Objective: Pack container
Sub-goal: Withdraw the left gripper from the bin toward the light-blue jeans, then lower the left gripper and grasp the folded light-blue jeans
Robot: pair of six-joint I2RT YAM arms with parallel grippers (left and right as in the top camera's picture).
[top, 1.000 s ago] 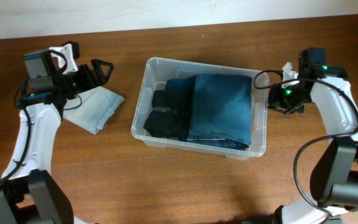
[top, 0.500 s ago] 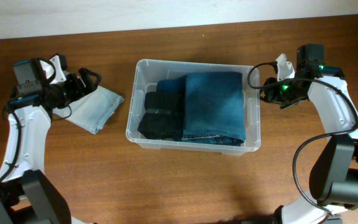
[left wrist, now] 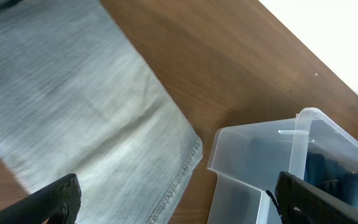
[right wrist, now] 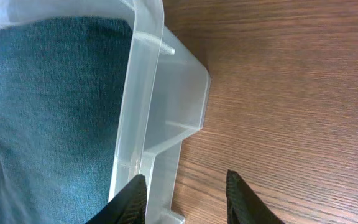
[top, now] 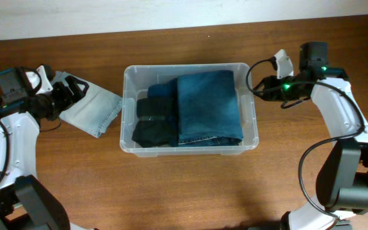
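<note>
The robot's left hand should next move to the middle of the near long edge (top: 71,117) (left wrist: 33,186) of the light-denim cloth and close there.
The clear plastic container (top: 187,66) sits mid-table, holding folded dark blue jeans (top: 208,105) and a black garment (top: 153,122). My right gripper (top: 257,87) is open at the container's right end. In the right wrist view (right wrist: 185,200) one finger lies over the container's rim flange (right wrist: 185,93) and the other over bare wood; the jeans (right wrist: 48,112) show inside. My left gripper (top: 75,89) is open and empty above a folded light-denim cloth (top: 94,108). The left wrist view (left wrist: 179,202) shows that cloth (left wrist: 73,118) and the container's corner (left wrist: 260,149).
The wooden table (top: 190,185) runs to a pale wall (top: 171,13) at the back. The light-denim cloth lies just left of the container, with a narrow strip of wood between them. Both arms' cables hang near the table sides.
The container has slid left and turned a little, its right end swinging back, with my right gripper following at that end. My left gripper has drawn back to the left over the light-denim cloth.
</note>
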